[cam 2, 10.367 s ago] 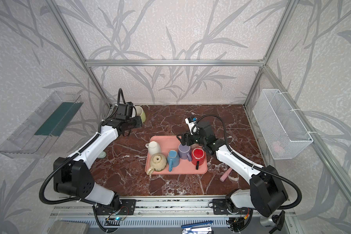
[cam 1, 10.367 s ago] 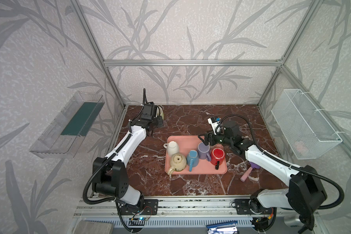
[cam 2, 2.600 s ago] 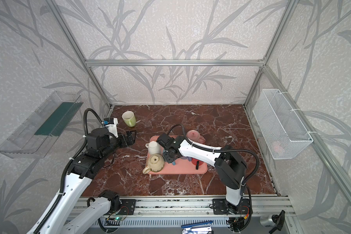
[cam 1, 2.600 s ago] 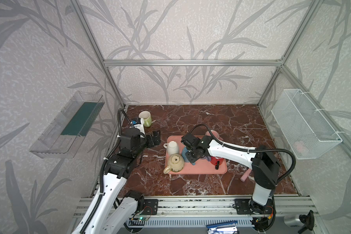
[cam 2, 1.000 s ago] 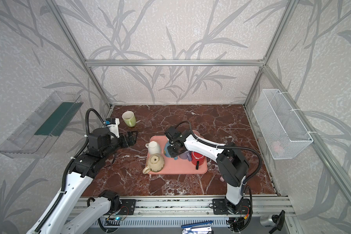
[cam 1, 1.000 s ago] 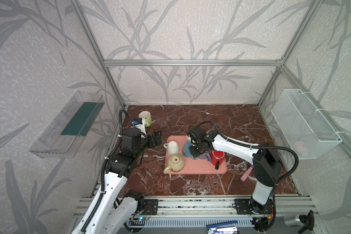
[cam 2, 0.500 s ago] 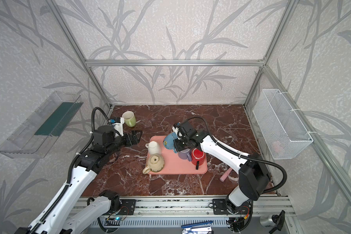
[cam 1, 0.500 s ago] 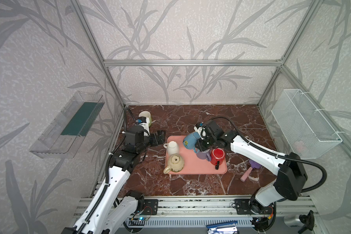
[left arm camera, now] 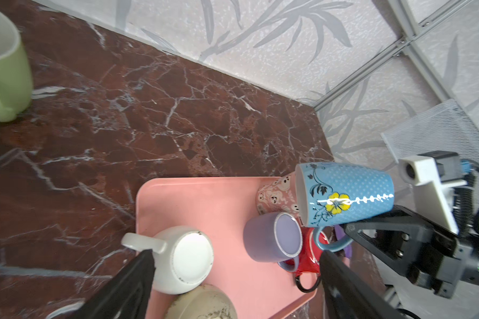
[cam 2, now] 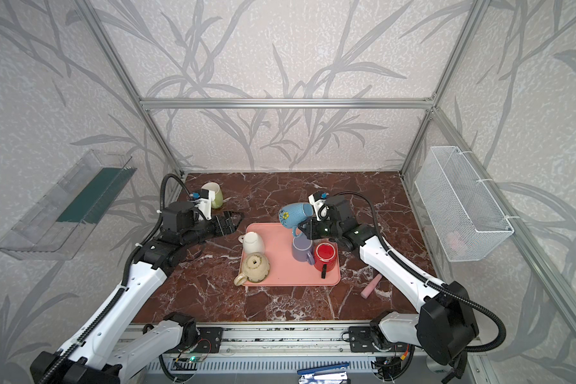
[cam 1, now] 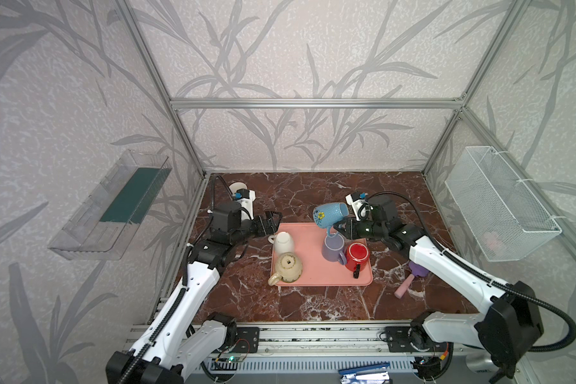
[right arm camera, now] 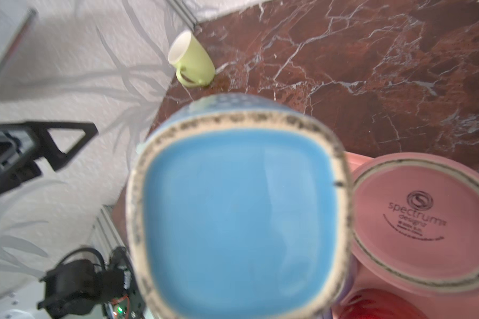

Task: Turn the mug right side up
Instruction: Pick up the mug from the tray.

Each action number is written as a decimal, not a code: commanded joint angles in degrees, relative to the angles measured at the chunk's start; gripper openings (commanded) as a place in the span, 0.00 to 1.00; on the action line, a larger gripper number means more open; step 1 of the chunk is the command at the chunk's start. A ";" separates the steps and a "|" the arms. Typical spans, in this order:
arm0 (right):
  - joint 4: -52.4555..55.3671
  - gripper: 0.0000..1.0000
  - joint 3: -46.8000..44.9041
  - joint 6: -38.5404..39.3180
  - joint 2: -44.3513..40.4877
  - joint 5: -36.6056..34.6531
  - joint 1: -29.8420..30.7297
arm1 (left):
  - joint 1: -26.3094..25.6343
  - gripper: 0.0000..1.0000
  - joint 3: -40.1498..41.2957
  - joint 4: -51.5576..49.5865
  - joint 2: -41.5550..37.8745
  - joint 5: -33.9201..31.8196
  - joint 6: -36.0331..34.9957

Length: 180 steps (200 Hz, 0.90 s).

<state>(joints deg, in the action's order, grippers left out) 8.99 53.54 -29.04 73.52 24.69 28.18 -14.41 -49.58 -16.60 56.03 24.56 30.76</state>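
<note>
My left gripper is to go to the blue flowered mug and grab its handle [cam 1: 328, 231] [left arm camera: 317, 236] near the mug's rim, across from my right gripper.
The blue flowered mug [cam 1: 330, 214] [cam 2: 295, 214] hangs on its side above the back of the pink tray [cam 1: 313, 276], its mouth facing left. My right gripper [cam 1: 338, 229] [cam 2: 305, 231] is shut on its handle, which points down. In the right wrist view the mug's blue base [right arm camera: 241, 210] fills the picture and hides the jaws. My left gripper [cam 1: 275, 221] [cam 2: 235, 221] stands open and empty at the tray's back left corner, just above a white upside-down mug [left arm camera: 183, 259].
On the tray stand a beige upside-down mug [cam 1: 288, 266], an upright purple mug [cam 1: 333, 247], a red mug [cam 1: 356, 256] and a pink upside-down mug [left arm camera: 277, 193]. A green mug [cam 2: 215, 194] stands at the back left. A pink stick [cam 1: 403, 289] lies right of the tray.
My right gripper has lifted the blue mug off the tray and carried it up and back, tipping it onto its side. My left gripper has moved closer to the tray.
</note>
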 commanded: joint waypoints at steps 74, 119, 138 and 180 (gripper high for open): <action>-23.50 0.00 -7.04 -13.77 -4.88 12.58 -6.55 | -5.34 0.82 10.06 28.73 5.70 13.57 13.29; -32.72 0.00 -8.16 -18.08 -3.92 14.89 -7.12 | -7.25 0.70 11.63 40.51 9.90 14.96 18.81; -38.08 0.00 -8.20 -20.83 -2.60 16.03 -7.09 | -8.30 0.70 12.32 47.37 11.65 15.15 21.35; -45.64 0.00 -6.48 -25.63 1.62 18.76 -7.09 | -10.70 0.69 11.13 57.66 17.21 15.74 25.16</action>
<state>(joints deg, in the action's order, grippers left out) -25.50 45.21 -51.07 73.52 40.12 21.32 -23.99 -37.76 30.50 70.91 38.92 51.81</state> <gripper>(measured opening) 0.176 0.699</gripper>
